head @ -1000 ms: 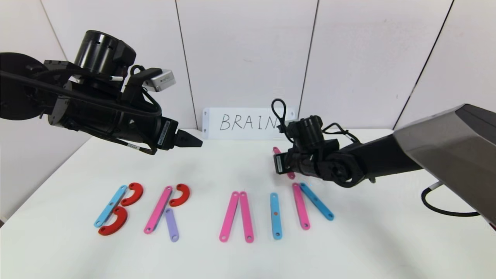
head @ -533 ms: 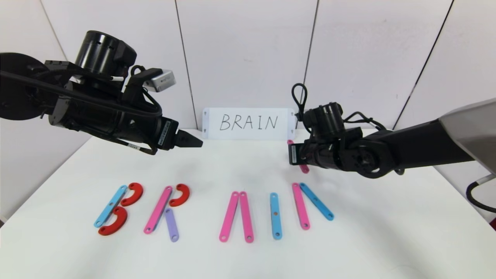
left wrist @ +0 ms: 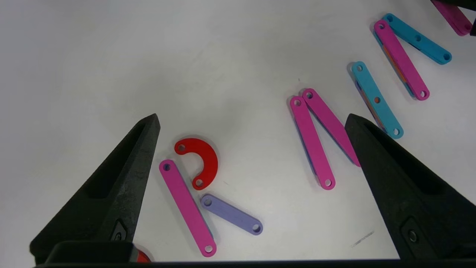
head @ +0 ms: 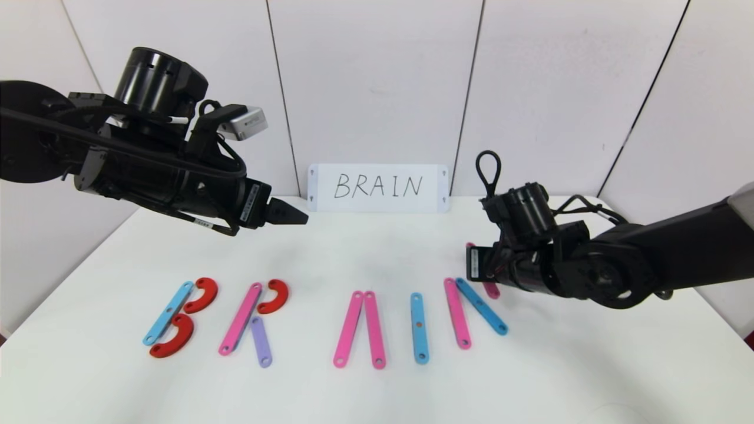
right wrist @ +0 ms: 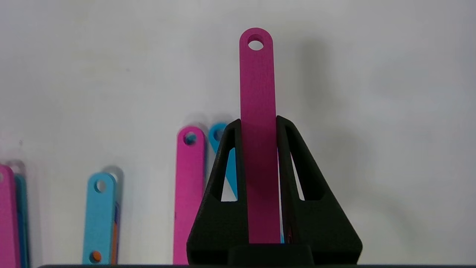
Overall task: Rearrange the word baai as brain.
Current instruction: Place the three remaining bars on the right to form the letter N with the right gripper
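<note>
My right gripper needs to let go of the pink bar on the table (head: 503,307) (right wrist: 302,188) next to the near end of the slanted blue bar, finishing N.
Flat pieces lie in a row on the white table. A blue bar (head: 168,312) with two red arcs (head: 201,294) makes B. A pink bar (head: 240,318), a red arc (head: 274,295) and a purple bar (head: 260,341) make R. Two pink bars (head: 361,330) make A, and a blue bar (head: 419,327) makes I. A pink bar (head: 457,313) and a slanted blue bar (head: 481,306) touch at their far ends. My right gripper (right wrist: 258,123) is shut on another pink bar (right wrist: 257,93) and holds it just right of that blue bar (head: 490,288). My left gripper (left wrist: 253,117) is open and empty, raised above the back left (head: 291,213).
A white card (head: 378,187) with handwritten "BRAIN" leans on the back wall. The white table (head: 589,365) has bare surface at the front right and behind the letters. Wall panels close off the back and the right.
My right gripper has carried the pink bar from near the card to the right and toward the front, lower, beside the slanted blue bar. The left arm has not moved.
</note>
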### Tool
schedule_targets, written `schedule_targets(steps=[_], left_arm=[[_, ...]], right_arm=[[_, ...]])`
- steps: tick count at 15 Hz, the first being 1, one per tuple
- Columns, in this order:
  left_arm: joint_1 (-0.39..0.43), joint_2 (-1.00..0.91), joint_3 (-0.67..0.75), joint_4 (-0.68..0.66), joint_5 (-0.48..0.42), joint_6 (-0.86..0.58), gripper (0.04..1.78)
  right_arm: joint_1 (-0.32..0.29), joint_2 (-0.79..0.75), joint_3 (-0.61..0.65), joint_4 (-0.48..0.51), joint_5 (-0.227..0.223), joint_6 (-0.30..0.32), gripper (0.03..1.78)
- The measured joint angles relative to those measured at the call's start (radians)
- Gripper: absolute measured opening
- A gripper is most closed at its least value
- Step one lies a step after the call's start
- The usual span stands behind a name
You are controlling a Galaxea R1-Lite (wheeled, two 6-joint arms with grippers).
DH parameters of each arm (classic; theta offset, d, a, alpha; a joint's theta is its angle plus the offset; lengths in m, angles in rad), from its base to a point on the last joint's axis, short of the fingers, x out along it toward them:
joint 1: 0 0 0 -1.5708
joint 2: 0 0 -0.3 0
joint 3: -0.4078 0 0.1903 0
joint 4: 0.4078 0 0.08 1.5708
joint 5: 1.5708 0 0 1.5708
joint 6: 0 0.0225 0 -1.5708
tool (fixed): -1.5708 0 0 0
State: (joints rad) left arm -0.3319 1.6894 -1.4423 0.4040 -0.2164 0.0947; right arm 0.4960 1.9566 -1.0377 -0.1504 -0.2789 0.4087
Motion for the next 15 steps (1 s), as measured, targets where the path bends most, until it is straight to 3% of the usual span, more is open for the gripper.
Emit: schedule_targets(steps=[7,15], left_arm=[[-0.011,0.000,0.007,0.000,0.000,0.003,1.74],[-0.016,0.000,0.009,0.000,0.000,0.003,1.74]], right_arm=[[-0.022,-0.054,0.190,-0.099,0.006,0.018,0.27],[-0.045,-0.050,0.208,-0.106,0.013,0.017,0.27]])
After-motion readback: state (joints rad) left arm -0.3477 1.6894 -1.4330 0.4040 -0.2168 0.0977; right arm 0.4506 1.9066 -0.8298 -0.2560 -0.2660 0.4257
